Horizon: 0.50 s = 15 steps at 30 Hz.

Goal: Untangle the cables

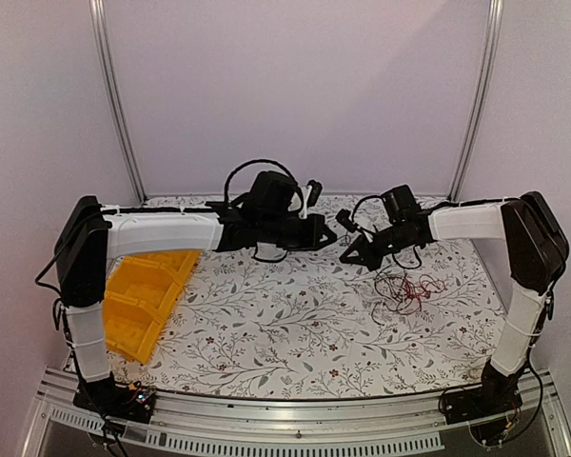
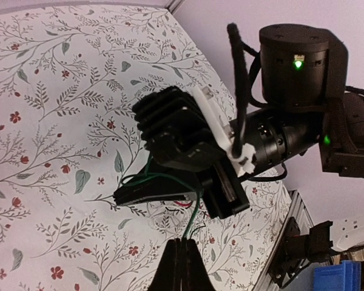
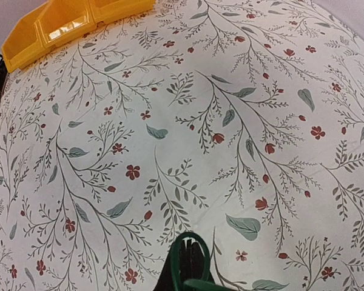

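Note:
The robot's right gripper has a loop of the green cable around its fingers, so it should slide free of the loop and take the green cable near the tangle (image 1: pixel 403 293).
A loose tangle of thin red and black cables (image 1: pixel 406 286) lies on the flowered cloth at centre right, below my right gripper. My left gripper (image 1: pixel 331 231) and right gripper (image 1: pixel 345 255) face each other with a gap between their tips above the table's middle. In the left wrist view my left gripper (image 2: pixel 184 242) is shut on a thin green cable (image 2: pixel 197 212) that runs up to the right gripper (image 2: pixel 120 196); a bit of the red cable (image 2: pixel 182 204) shows beneath. In the right wrist view my right gripper (image 3: pixel 189 244) is shut with a loop of the green cable (image 3: pixel 190 234) around its tips.
A yellow compartment bin (image 1: pixel 138 295) sits at the table's left edge and shows in the right wrist view (image 3: pixel 67 24). A metal rail (image 1: pixel 266 419) runs along the near edge. Two metal posts (image 1: pixel 114 95) stand at the back corners.

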Motion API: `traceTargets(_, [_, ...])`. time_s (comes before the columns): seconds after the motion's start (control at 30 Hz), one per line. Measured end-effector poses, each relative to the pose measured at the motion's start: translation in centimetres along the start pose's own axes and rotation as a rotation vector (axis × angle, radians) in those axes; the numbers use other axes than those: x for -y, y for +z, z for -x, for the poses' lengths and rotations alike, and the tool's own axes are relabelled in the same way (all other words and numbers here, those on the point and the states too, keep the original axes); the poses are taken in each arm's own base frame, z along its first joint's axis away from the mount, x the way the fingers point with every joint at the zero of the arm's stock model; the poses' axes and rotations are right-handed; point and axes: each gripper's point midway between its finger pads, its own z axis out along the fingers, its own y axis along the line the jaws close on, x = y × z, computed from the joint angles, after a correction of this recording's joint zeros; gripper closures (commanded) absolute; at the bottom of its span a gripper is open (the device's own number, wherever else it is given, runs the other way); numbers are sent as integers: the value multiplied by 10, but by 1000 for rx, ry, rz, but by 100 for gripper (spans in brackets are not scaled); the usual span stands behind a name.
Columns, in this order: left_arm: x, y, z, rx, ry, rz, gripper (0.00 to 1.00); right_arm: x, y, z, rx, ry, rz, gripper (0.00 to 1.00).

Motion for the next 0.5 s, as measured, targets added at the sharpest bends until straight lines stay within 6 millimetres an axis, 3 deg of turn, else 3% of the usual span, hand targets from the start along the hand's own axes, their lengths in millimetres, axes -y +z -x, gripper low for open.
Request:
traceTargets(0.1, [3, -25, 12, 38, 28, 43, 100, 2, 1, -13, -15, 47, 0, 100])
traceTargets(0.2, [23, -73, 46, 146, 84, 75, 100, 6, -2, -25, -13, 96, 3, 100])
traceTargets(0.4, [35, -148, 81, 273, 178, 186, 100, 8, -22, 2, 109, 69, 17, 99])
traceTargets(0.5, [33, -175, 90, 313, 217, 249, 100, 11, -28, 3, 134, 72, 18, 87])
